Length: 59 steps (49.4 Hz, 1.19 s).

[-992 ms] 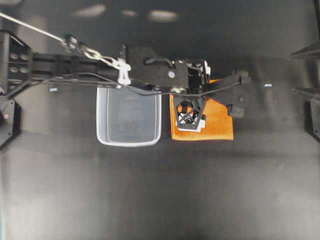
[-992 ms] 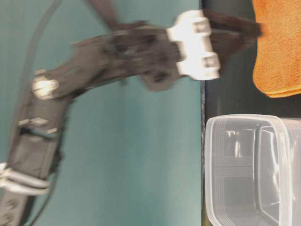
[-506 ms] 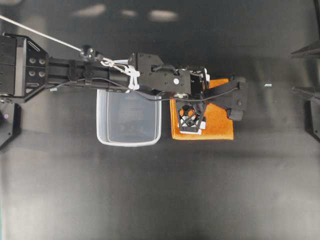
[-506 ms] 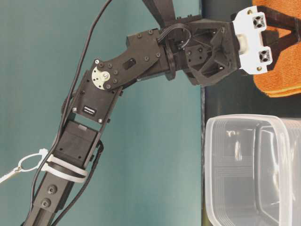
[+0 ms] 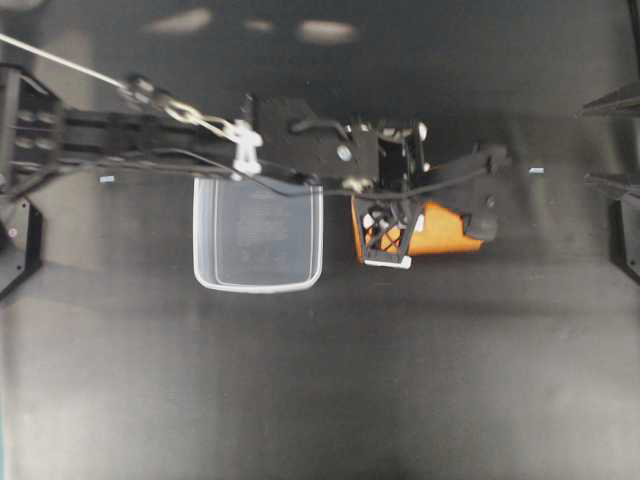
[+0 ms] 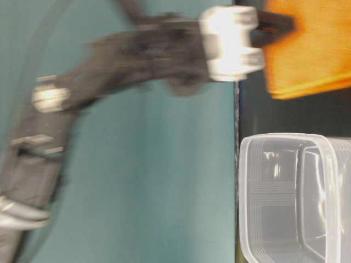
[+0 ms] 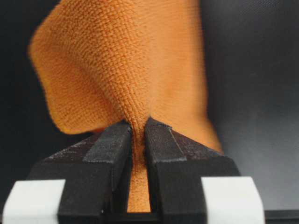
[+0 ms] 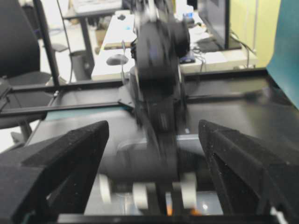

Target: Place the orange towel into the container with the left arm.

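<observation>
Next, my left gripper releases the orange towel in the far half of the empty clear container [image 5: 272,192].
My left gripper [image 7: 137,130] is shut on a pinched fold of the orange towel [image 7: 121,70], which hangs bunched from the jaws. In the overhead view the left gripper [image 5: 385,238] holds the crumpled towel [image 5: 442,228] just right of the clear container [image 5: 258,287], which stands empty. In the table-level view the towel [image 6: 312,49] is raised off the black surface in the blurred gripper [image 6: 274,24], beside the container [image 6: 244,164]. My right gripper [image 8: 153,126] is open and empty, facing the left arm [image 8: 159,70].
The black left arm [image 5: 150,145] with white cable ties and a cable stretches across above the container's far rim. Black parts of the right arm [image 5: 622,220] show at the right edge. A teal backdrop [image 6: 137,164] stands behind the table.
The towel lay flat under the lowered left gripper; now the gripper has closed on it and lifted it, so it is bunched and off the surface. The left arm is blurred with motion.
</observation>
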Tool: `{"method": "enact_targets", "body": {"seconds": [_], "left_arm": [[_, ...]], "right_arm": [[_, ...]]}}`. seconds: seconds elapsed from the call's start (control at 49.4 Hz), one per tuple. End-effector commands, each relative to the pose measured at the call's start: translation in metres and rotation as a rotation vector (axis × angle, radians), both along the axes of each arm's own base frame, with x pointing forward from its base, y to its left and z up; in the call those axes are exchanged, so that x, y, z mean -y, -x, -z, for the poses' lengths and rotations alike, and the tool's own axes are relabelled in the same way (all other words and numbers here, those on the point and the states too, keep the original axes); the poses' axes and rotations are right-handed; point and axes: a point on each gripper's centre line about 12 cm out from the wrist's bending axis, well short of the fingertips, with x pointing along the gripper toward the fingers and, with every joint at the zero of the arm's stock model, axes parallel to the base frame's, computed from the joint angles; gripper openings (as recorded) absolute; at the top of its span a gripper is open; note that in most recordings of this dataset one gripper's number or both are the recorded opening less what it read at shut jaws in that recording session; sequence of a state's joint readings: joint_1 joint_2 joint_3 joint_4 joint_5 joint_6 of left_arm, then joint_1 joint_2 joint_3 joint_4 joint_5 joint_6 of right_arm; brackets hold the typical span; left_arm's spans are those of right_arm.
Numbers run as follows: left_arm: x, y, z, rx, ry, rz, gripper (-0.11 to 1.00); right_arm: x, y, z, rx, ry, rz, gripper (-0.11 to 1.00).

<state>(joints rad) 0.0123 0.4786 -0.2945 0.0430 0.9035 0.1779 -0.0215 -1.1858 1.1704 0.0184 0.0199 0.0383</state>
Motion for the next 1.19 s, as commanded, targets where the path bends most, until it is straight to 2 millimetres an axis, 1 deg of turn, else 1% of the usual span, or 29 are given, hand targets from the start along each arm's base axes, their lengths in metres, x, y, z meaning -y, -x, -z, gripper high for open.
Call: {"method": "enact_targets", "body": {"seconds": [0.0,0.04,0.101,0.142,0.223,0.263,0.304,0.324,0.385,0.486,0.587,0.688,0.769,0.891,1.174], "left_arm": [[0.005,0.02,-0.082,0.109,-0.003,0.007,0.06],[0.004,0.031,-0.1,0.115,-0.003,0.003,0.06],[0.003,0.051,-0.123,0.109,-0.003,-0.003,0.06],[0.001,0.065,-0.133,0.097,-0.003,-0.007,0.06],[0.0,0.091,-0.143,0.062,-0.003,-0.011,0.06],[0.0,0.103,-0.143,0.046,-0.003,-0.013,0.06],[-0.003,0.114,-0.14,0.029,-0.003,-0.019,0.06],[-0.005,0.122,-0.135,0.014,-0.003,-0.025,0.06],[-0.01,0.136,-0.124,-0.007,-0.003,-0.038,0.06],[-0.021,0.154,-0.102,-0.023,-0.003,-0.063,0.06],[-0.026,0.166,-0.079,-0.025,-0.002,-0.075,0.06],[-0.026,0.172,-0.063,-0.029,-0.002,-0.074,0.06],[-0.025,0.174,-0.055,-0.029,-0.002,-0.07,0.06],[-0.024,0.173,-0.051,-0.014,-0.003,-0.066,0.06],[-0.024,0.177,-0.04,-0.04,-0.001,-0.068,0.06]], "right_arm": [[0.0,-0.001,-0.009,0.028,-0.002,0.002,0.75],[0.0,-0.001,-0.009,0.025,-0.003,0.002,0.75],[0.001,-0.001,-0.009,0.026,-0.001,0.003,0.75],[0.0,-0.001,-0.009,0.029,-0.002,0.002,0.75],[0.001,-0.001,-0.01,0.038,-0.002,0.003,0.75],[0.001,-0.001,-0.011,0.041,-0.002,0.004,0.75],[0.0,-0.001,-0.011,0.045,-0.002,0.002,0.75],[0.0,-0.001,-0.011,0.048,-0.002,0.002,0.75],[0.0,-0.001,-0.011,0.049,-0.002,0.002,0.75],[0.001,-0.002,-0.012,0.057,-0.002,0.004,0.75],[0.0,-0.002,-0.012,0.058,-0.002,0.002,0.75],[0.0,-0.002,-0.012,0.06,-0.002,0.002,0.75],[0.0,-0.002,-0.012,0.06,-0.003,0.002,0.75],[0.0,-0.002,-0.012,0.058,-0.002,0.002,0.75],[0.0,-0.002,-0.011,0.055,-0.002,0.003,0.73]]}}
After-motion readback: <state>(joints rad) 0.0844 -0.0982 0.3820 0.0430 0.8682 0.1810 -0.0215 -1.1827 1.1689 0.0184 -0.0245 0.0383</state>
